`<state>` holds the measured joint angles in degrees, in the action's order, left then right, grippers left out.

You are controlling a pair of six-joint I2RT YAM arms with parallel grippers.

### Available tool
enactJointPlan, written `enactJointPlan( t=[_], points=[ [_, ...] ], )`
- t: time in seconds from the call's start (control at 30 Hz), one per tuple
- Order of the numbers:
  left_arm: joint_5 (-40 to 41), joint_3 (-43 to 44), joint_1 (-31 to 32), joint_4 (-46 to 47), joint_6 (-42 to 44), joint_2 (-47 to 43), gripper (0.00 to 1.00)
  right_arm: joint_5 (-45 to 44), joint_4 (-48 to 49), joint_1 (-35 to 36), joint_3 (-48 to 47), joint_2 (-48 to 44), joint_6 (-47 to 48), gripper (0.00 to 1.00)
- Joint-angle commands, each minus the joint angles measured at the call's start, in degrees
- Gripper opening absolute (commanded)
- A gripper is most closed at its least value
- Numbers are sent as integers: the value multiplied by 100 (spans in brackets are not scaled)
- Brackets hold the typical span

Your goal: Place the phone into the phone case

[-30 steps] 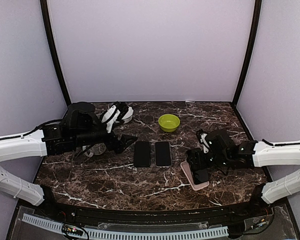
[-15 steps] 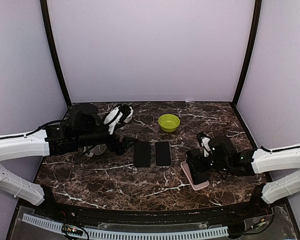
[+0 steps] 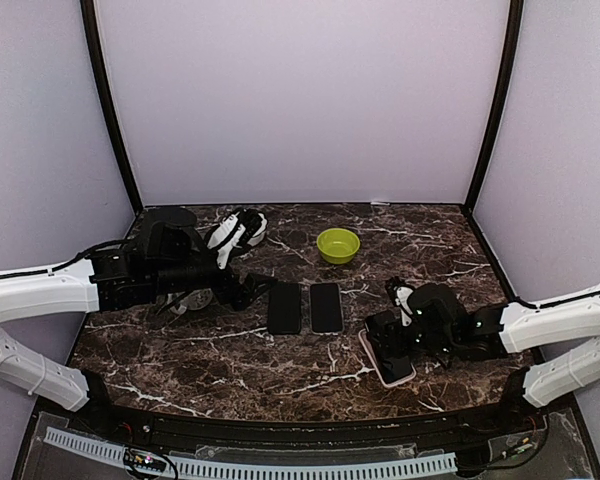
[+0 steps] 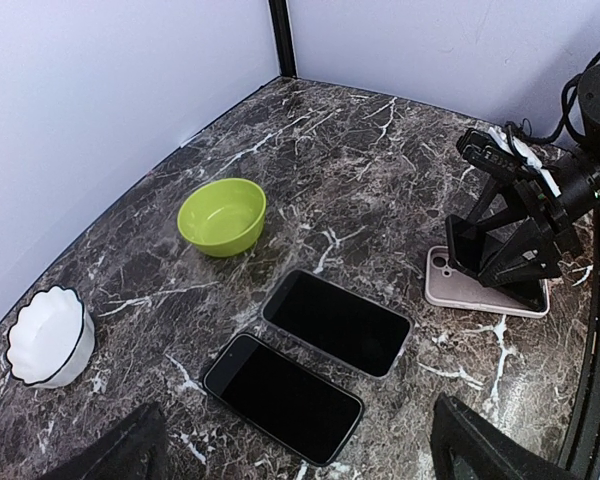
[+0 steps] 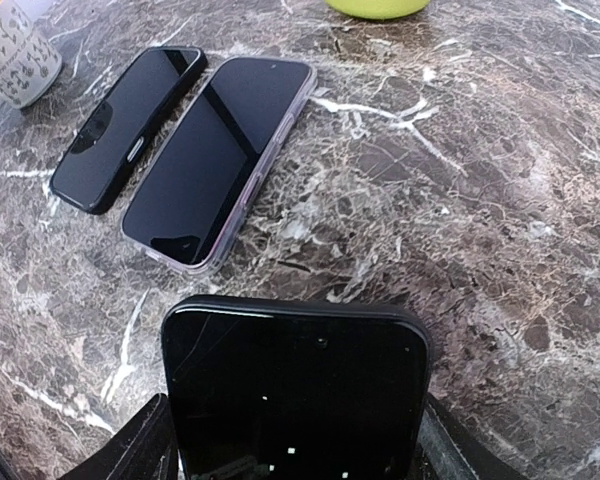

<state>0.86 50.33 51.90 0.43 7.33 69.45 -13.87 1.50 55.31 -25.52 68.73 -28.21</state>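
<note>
The held phone is tilted with its upper end over the pink phone case, so the robot's right gripper needs to lay the phone flat, then take the case's long sides [image 4: 483, 305].
My right gripper [image 3: 394, 334] is shut on a black phone [image 5: 295, 390] and holds it tilted, its lower end over the pink phone case [image 3: 394, 373]. The case lies flat on the marble at the right; in the left wrist view the pink case [image 4: 462, 293] shows its camera cut-out, with the held phone [image 4: 500, 248] leaning above it. My left gripper [image 3: 256, 289] is open and empty, high over the table just left of two dark phones.
Two phones lie side by side mid-table: a black one [image 3: 284, 307] and one in a clear case [image 3: 326, 307]. A green bowl [image 3: 338, 245] sits behind them. A white scalloped bowl [image 4: 46, 337] and a patterned cup [image 5: 15, 42] stand at the left.
My right gripper has moved a little left and nearer with the phone, over the pink case. My left arm shifted slightly and then held still.
</note>
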Motion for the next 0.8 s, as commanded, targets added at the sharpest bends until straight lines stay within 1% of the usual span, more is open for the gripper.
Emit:
enactJointPlan(
  t=[0.0,0.07,0.17,0.23,0.33,0.47,0.5,0.57,0.6,0.67,0.77],
  points=[
    [-69,-67,-31,54,58,-44,93,-198,-44,218,4,252,-127,0],
    [-70,-65,-32,61,58,-45,93,-323,-203,339,-71,345,-250,0],
    [-70,-66,-30,62,67,-54,93,-380,-514,441,-118,384,-725,0],
    [-69,-67,-31,63,67,-54,93,-260,-474,485,-19,325,-1020,0],
    [-69,-58,-32,54,59,-54,93,-337,-464,600,62,273,-1287,0],
    [-69,-58,-31,54,58,-71,93,-403,-430,610,116,470,-1524,0],
    [-69,-58,-31,43,58,-78,93,-378,-473,610,50,584,-1583,4],
    [-69,-59,-32,38,58,-85,93,-365,-739,608,-174,850,-1667,17],
    [-69,-59,-31,44,58,-83,93,-400,-931,618,-297,985,-1703,21],
    [-69,-58,-36,40,58,-88,93,-533,-1245,621,-449,1191,-1734,26],
    [-69,-57,-37,43,58,-108,93,-591,-1239,617,-481,1329,-1637,35]
  ],
)
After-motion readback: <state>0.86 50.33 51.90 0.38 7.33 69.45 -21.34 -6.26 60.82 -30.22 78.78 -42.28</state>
